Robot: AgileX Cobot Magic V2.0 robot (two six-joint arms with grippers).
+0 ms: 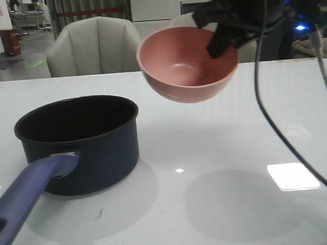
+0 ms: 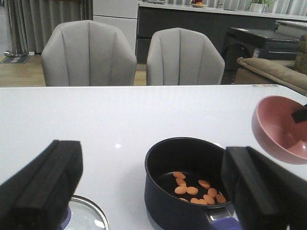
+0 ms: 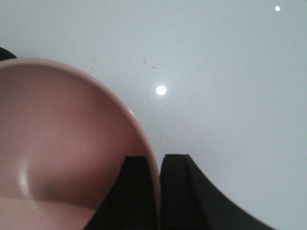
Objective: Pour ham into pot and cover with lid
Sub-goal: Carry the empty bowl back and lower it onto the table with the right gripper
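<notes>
The robot's right gripper needs to release the pink bowl, now tilted in the air beside the pot, on the white table [image 1: 272, 152] just behind the bright patch of light.
The navy pot [image 1: 81, 144] with its purplish-blue handle [image 1: 24, 200] stands on the table's left. In the left wrist view the pot [image 2: 184, 191] holds several orange-pink ham slices [image 2: 194, 188]. My right gripper [image 1: 224, 32] is shut on the rim of the pink bowl [image 1: 185, 63], held tilted and empty in the air to the right of the pot; the bowl [image 3: 62, 153] fills the lower left of the right wrist view, one finger inside the rim, one outside. My left gripper [image 2: 153, 191] is open off to the left of the pot, out of the fixed camera's view. The glass lid [image 2: 86, 215] lies beside the pot, partly hidden.
The white table [image 1: 221, 152] stretches around the pot. Two grey chairs [image 2: 88, 52] stand behind its far edge. A black cable [image 1: 275, 127] hangs from the right arm over the table's right side.
</notes>
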